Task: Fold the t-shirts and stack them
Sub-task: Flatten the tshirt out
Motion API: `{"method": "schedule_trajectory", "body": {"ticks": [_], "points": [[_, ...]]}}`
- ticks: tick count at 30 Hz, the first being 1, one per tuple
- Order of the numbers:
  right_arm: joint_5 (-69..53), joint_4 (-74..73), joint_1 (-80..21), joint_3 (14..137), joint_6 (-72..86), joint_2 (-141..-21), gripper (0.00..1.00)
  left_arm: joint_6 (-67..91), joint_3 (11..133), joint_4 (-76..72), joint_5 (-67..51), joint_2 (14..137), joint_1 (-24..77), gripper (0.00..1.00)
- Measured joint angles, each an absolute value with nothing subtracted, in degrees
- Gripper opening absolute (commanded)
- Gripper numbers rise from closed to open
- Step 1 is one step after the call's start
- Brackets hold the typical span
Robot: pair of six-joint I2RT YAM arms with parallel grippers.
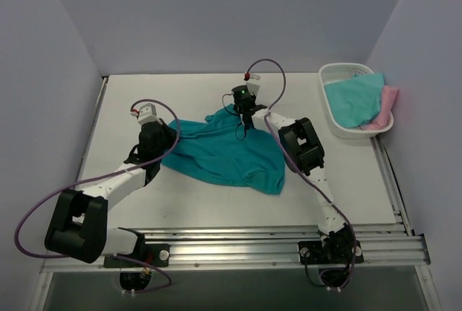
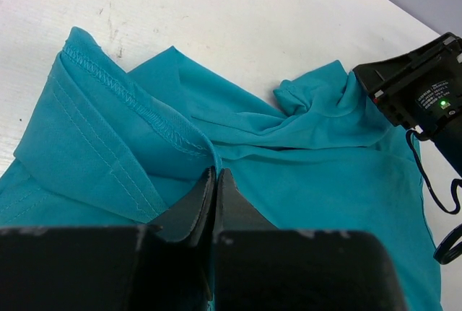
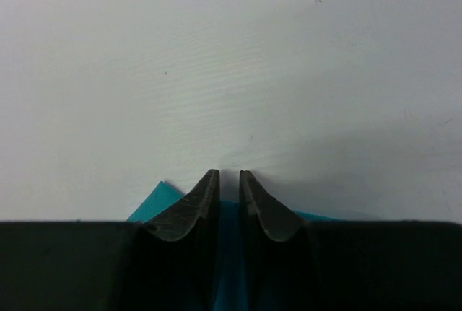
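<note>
The fingers of the robot's right gripper reach past the deep teal t-shirt's far edge, so it should open them, back up and pinch more cloth (image 3: 160, 203) near the t-shirt's corner before lifting.
The deep teal t-shirt (image 1: 224, 156) lies crumpled in the middle of the white table. My left gripper (image 1: 172, 136) is shut on its left edge; in the left wrist view the jaws (image 2: 215, 174) pinch the cloth just below a stitched hem (image 2: 123, 94). My right gripper (image 1: 244, 120) is at the shirt's far edge, jaws nearly closed with teal cloth (image 3: 160, 199) between them (image 3: 229, 175). The aqua t-shirt (image 1: 354, 98) and the pale pink t-shirt (image 1: 388, 102) lie bunched in the basket at the right.
The white slotted basket (image 1: 326, 73) stands at the far right of the table. Grey walls enclose the left, back and right. A metal rail (image 1: 289, 242) runs along the near edge. The right gripper's body (image 2: 422, 98) shows in the left wrist view.
</note>
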State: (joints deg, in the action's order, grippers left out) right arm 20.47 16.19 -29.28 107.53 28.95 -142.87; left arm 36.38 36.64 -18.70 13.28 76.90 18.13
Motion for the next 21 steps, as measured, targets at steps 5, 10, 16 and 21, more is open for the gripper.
{"method": "schedule_trajectory", "body": {"ticks": [5, 10, 16, 21], "points": [[20.08, 18.15, -29.30, 103.66, 30.22, -141.03, 0.00, 36.40, 36.64, -19.27, 13.28, 77.17, 18.31, 0.02], [20.01, 19.35, -29.34, 101.06, 30.81, -139.65, 0.02, 36.42, 36.56, -20.47, 13.28, 77.87, 18.35, 0.02], [20.16, 18.87, -30.00, 100.47, 30.57, -138.21, 0.85, 36.42, 36.45, -21.02, 13.28, 78.96, 18.35, 0.02], [21.10, 16.29, -31.16, 100.66, 29.28, -137.64, 0.86, 36.42, 36.45, -21.30, 13.28, 79.42, 18.46, 0.02]]}}
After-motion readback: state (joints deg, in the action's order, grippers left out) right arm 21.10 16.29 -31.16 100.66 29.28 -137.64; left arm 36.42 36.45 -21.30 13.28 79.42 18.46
